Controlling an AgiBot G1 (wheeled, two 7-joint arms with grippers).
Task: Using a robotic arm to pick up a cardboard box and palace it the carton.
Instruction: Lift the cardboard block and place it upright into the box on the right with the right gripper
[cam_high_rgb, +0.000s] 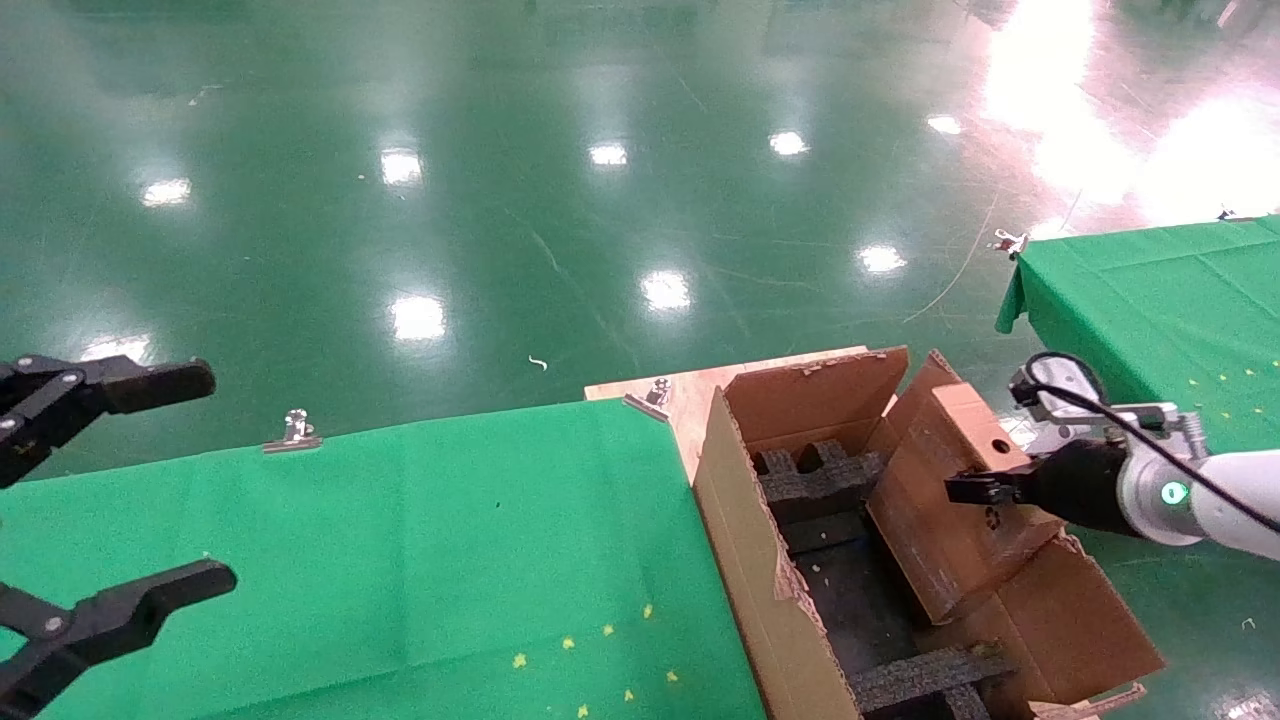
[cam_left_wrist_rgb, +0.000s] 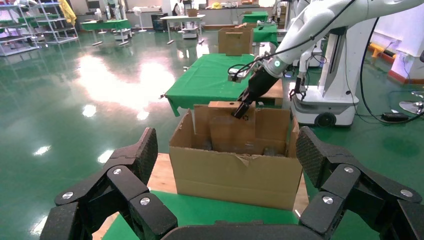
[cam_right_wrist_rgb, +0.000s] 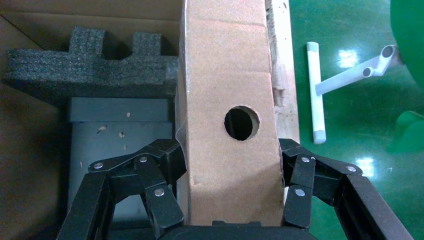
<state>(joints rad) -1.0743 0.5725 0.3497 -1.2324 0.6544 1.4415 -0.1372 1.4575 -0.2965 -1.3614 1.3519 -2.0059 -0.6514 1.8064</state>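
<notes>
I will release the cardboard box from my right gripper in between the flat black panel and the carton's side (cam_high_rgb: 915, 578) that is near the white arm.
The small cardboard box (cam_high_rgb: 950, 500) with a round hole hangs tilted from my right gripper, partly inside the large carton (cam_high_rgb: 740, 560), its lower end still above the black foam inserts (cam_high_rgb: 815, 475). My right gripper (cam_high_rgb: 975, 488), on the white arm, is shut on the box's upper part. The right wrist view shows its fingers (cam_right_wrist_rgb: 165, 165) pressed on both sides of the box (cam_right_wrist_rgb: 227, 100), just below the hole. The left wrist view shows the carton (cam_left_wrist_rgb: 235, 175), the box (cam_left_wrist_rgb: 230, 127) and the right gripper (cam_left_wrist_rgb: 240, 111) from afar. My left gripper (cam_high_rgb: 210, 478) is open and empty at the far left.
A green-clothed table (cam_high_rgb: 400, 560) lies left of the carton, with metal clips (cam_high_rgb: 293, 432) on its far edge and a wooden board (cam_high_rgb: 690, 395) beside it. A second green table (cam_high_rgb: 1170, 310) stands at the right. The carton's flaps (cam_high_rgb: 1070, 620) spread outward.
</notes>
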